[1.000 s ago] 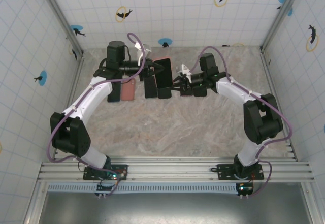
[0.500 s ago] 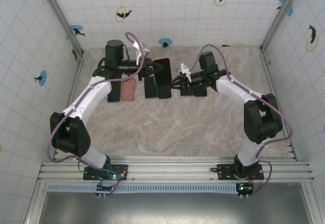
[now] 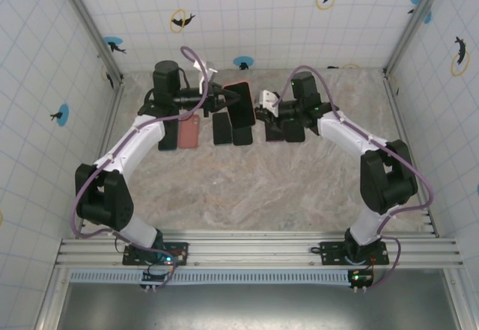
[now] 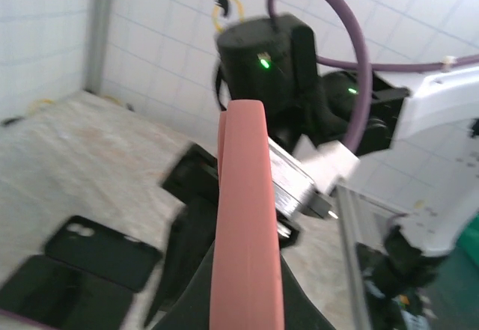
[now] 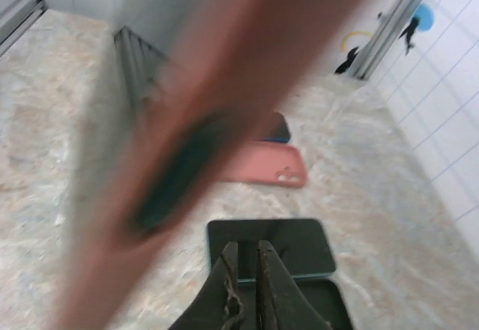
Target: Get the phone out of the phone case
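Note:
My right fingers are shut beside the pink case's edge, phone seated inside, so they should open and pinch the case's lower corner (image 3: 253, 124).
My left gripper (image 3: 227, 104) is shut on a salmon-pink phone case (image 3: 240, 105) and holds it upright above the table's back middle. The phone's dark face (image 3: 241, 108) shows inside the case rim. In the left wrist view the case (image 4: 244, 218) stands edge-on between my dark fingers, with the right arm's wrist just behind it. My right gripper (image 3: 260, 112) sits close beside the case's right edge. In the right wrist view its fingers (image 5: 247, 270) are shut with nothing between them, and the held case (image 5: 187, 150) is a blur on the left.
Flat on the marble table (image 3: 247, 188) lie a black phone (image 3: 168, 136), a second pink case (image 3: 189, 132), two black slabs (image 3: 222, 129) (image 3: 242, 136), and dark items (image 3: 288, 132) under the right wrist. Tiled walls enclose three sides.
The right gripper's jaws have closed, and it has moved back and left, close to the held case. The left gripper has raised the case slightly.

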